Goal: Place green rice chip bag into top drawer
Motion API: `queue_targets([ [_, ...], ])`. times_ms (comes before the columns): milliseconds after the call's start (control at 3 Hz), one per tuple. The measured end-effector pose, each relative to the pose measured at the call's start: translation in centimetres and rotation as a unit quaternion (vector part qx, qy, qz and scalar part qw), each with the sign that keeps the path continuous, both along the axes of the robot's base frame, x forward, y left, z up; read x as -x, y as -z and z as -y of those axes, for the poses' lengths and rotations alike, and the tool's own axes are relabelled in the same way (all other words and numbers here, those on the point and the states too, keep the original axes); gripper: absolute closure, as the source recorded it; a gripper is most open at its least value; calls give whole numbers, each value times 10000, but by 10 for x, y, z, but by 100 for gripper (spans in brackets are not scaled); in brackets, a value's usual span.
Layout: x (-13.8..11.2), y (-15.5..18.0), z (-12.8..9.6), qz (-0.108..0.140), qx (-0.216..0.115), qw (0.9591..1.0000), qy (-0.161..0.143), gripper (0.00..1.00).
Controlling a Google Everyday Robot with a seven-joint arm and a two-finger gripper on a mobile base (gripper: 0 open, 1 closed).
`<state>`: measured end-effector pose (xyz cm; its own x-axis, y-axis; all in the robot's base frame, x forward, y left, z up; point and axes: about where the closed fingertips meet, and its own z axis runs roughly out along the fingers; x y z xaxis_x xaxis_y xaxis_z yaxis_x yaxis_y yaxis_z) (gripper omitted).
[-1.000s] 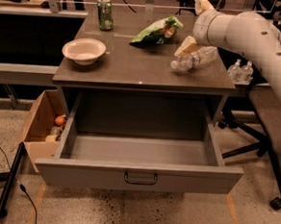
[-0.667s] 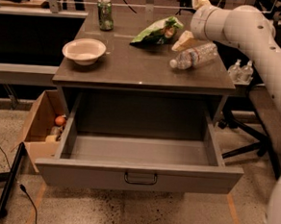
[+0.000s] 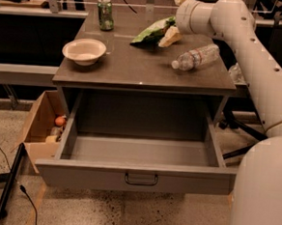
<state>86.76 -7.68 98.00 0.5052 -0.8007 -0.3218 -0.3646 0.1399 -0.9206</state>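
Observation:
Next, the gripper grasps the green rice chip bag's far end (image 3: 167,25), pointing away from the white bowl.
The green rice chip bag (image 3: 150,32) lies crumpled at the back of the tabletop, right of centre. My gripper (image 3: 170,37) is at the bag's right end, touching or just over it, on the end of the white arm (image 3: 242,49) that reaches in from the right. The top drawer (image 3: 136,176) stands pulled fully out below the tabletop, with its dark loop handle (image 3: 141,179) at the front centre. Its grey floor (image 3: 138,150) holds nothing.
A green soda can (image 3: 105,14) stands at the back left of the table. A white bowl (image 3: 84,50) sits left of centre. A plastic bottle (image 3: 195,57) lies on its side to the right. A brown cardboard box (image 3: 39,126) sits on the floor at left, beside a black pole (image 3: 9,182).
My gripper has moved left from over the plastic bottle to the right end of the green bag. The bottle now lies uncovered.

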Motion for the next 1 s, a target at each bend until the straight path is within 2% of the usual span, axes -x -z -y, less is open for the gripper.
queue_targets([
  [333, -5, 7, -22, 65, 150, 9996, -235, 0],
  [1000, -32, 37, -33, -33, 424, 9990, -109, 0],
])
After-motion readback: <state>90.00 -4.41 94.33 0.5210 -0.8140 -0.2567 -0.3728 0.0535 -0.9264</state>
